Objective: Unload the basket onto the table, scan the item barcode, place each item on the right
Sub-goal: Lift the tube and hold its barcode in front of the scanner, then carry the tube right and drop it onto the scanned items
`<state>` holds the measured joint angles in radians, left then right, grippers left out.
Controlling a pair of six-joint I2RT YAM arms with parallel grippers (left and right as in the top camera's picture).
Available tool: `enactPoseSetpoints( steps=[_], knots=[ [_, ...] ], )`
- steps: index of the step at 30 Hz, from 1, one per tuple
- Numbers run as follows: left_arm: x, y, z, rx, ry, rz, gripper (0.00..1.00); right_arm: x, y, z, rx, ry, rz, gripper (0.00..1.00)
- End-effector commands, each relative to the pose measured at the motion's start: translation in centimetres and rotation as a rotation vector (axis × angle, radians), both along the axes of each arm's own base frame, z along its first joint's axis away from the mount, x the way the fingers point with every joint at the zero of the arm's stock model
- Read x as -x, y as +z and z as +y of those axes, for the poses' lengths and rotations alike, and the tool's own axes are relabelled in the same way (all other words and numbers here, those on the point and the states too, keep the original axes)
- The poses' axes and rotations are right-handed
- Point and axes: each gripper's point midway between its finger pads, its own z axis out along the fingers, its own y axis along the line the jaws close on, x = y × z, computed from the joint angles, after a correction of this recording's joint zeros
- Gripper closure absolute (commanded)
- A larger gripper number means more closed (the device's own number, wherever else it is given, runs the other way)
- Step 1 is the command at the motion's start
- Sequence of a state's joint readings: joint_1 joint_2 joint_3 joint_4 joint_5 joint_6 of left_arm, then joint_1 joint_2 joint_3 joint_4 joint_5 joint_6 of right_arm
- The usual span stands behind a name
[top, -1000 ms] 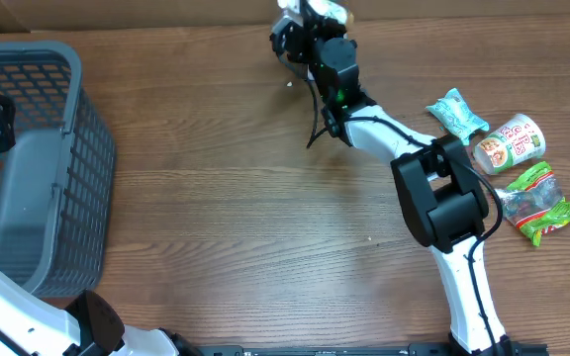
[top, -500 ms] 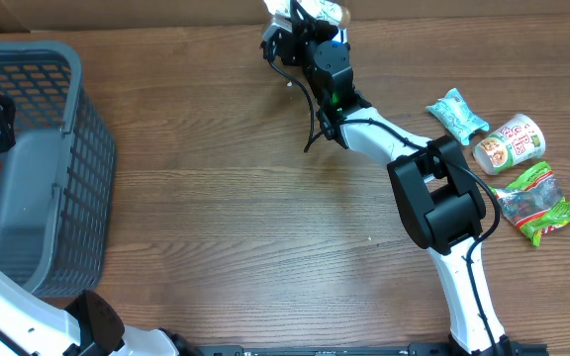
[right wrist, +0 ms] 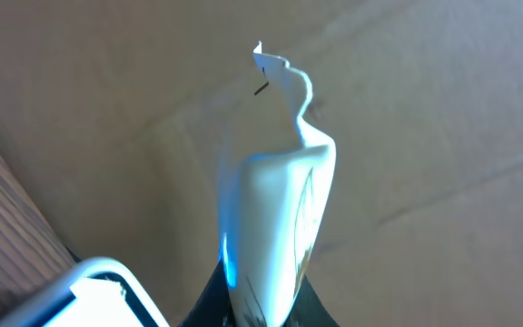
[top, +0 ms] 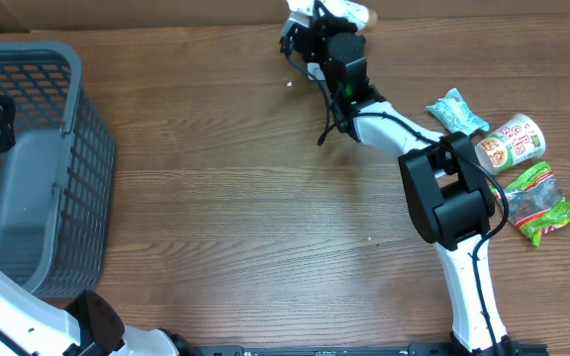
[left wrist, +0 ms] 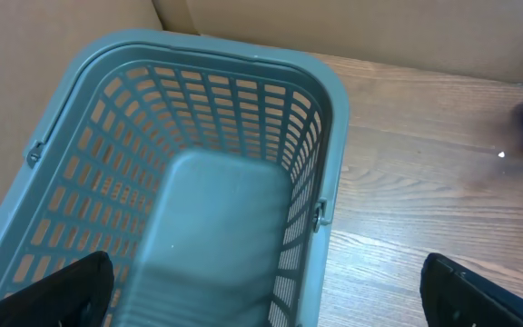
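Next, I let go of the item with my right gripper between the printed cup and the green snack bag (top: pixel 509 179).
My right gripper (top: pixel 336 22) reaches to the table's far edge and is shut on the item, a white tube with a gold cap (right wrist: pixel 280 209). In the right wrist view the tube stands upright between the dark fingers (right wrist: pixel 216 295), its crimped top against a cardboard wall. No barcode shows on it. A white-rimmed object (right wrist: pixel 107 289) sits just left of the tube. My left gripper (left wrist: pixel 266 300) hangs wide open above the grey basket (left wrist: pixel 334 118), with nothing between its fingers.
The grey mesh basket (top: pixel 87 148) fills the table's left side. At the right edge lie a teal packet (top: pixel 456 113), a printed cup (top: pixel 510 141) and a green snack bag (top: pixel 540 203). Cardboard (right wrist: pixel 443 109) closes off the back.
The right gripper, with the tube, swung slightly left along the back edge and then back to the right. The left arm has not moved.
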<state>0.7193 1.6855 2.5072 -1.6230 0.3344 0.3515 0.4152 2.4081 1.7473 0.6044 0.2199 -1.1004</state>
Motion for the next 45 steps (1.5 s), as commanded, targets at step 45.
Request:
enactPoseSetpoints(
  steps=[45],
  knots=[
    [-0.3,0.1,-0.3,-0.008,-0.029,-0.005,0.0,30.1,-5.4,-40.2,-1.689,-1.412,0.667,0.96]
  ],
)
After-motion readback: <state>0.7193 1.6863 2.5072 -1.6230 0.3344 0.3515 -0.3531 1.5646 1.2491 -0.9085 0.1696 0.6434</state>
